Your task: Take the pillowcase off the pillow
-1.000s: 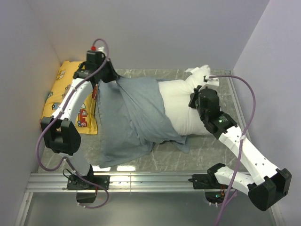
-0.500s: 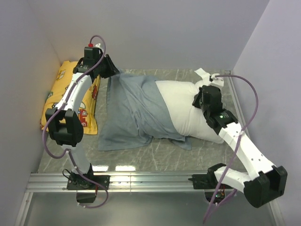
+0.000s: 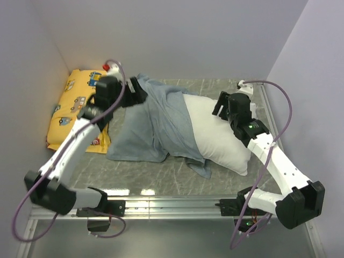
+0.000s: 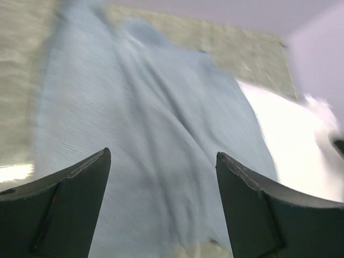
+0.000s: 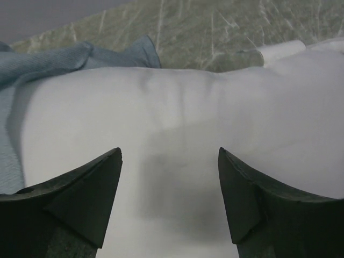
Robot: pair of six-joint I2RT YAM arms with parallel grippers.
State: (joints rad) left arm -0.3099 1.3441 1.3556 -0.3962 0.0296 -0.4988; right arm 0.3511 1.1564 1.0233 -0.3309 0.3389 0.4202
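The pillowcase's near edge (image 3: pixel 165 156) (image 4: pixel 181 243), at the spot where the middle fold meets the table, is to be gripped next by my left gripper, which should go there and close.
The pillowcase (image 3: pixel 150 126) lies crumpled on the table with its pale blue-grey side showing. It overlaps the left end of the white pillow (image 3: pixel 220 137), whose right part is bare. My left gripper (image 3: pixel 141 94) hovers open over the pillowcase's far edge. In the left wrist view the fabric (image 4: pixel 156 123) fills the space under the open left gripper (image 4: pixel 164 161), and nothing sits between the fingers. My right gripper (image 3: pixel 220 106) is open above the pillow's far right part. The right wrist view shows bare pillow (image 5: pixel 177 118) below the open right gripper (image 5: pixel 169 153).
A yellow cartoon-car cushion (image 3: pixel 72 105) leans in the far left corner by the wall. The table (image 3: pixel 177 180) is marbled grey-green. Walls close in on the left, back and right. A metal rail (image 3: pixel 172 204) with both arm bases runs along the near edge.
Both grippers have opened and let go. The pillow and pillowcase have dropped flat onto the table. My left arm rose and moved toward the front; the right gripper sank a little over the pillow.
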